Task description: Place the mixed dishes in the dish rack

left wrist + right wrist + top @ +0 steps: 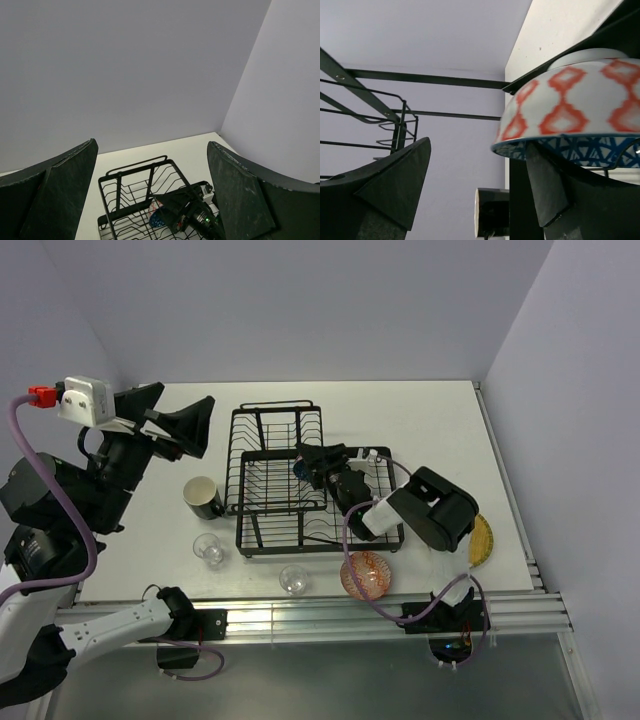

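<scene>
The robot's right hand will next move to the orange-red bowl and close on the bowl's rim (371, 553) on the side closest to the dish rack.
The black wire dish rack (270, 502) stands mid-table. My right gripper (312, 465) reaches into it, jaws wide open, beside the small blue patterned bowl (300, 469), which stands on edge in the wires. In the right wrist view the bowl (570, 112) shows orange diamonds outside and blue inside, its rim over my right finger (547, 185). My left gripper (180, 415) is open and empty, raised over the table's left. On the table are the black mug (203, 497), two clear glass cups (210, 549) (294, 580), the orange-red bowl (366, 575) and the yellow plate (483, 539), half hidden by the right arm.
The left wrist view looks down on the rack (131, 186), the blue bowl (156, 216) and my right gripper (192, 212). The mug (492, 212) shows past the rack bars in the right wrist view. Walls close the back and right sides. The table's right edge is near the plate.
</scene>
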`<action>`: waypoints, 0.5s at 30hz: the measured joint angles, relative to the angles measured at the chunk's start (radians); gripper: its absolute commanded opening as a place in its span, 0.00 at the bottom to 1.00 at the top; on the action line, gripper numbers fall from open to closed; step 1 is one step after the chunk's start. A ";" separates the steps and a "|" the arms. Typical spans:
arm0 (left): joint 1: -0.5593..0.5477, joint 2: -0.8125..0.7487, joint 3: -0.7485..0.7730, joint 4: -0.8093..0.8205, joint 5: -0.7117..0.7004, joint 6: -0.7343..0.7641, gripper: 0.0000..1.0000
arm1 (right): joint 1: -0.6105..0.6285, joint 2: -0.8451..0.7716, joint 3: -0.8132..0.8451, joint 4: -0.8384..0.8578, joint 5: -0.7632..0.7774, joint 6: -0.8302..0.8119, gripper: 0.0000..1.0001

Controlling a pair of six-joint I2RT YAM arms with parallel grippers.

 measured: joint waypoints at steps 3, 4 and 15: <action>0.000 -0.011 -0.011 -0.001 -0.003 -0.006 0.97 | 0.001 -0.040 0.003 -0.047 -0.009 -0.011 0.86; 0.000 -0.016 -0.016 0.002 -0.006 -0.006 0.97 | 0.001 -0.056 0.002 -0.063 -0.010 -0.014 0.87; 0.000 -0.066 -0.100 0.003 -0.075 -0.035 0.96 | -0.029 -0.492 -0.150 -0.510 -0.027 -0.025 0.89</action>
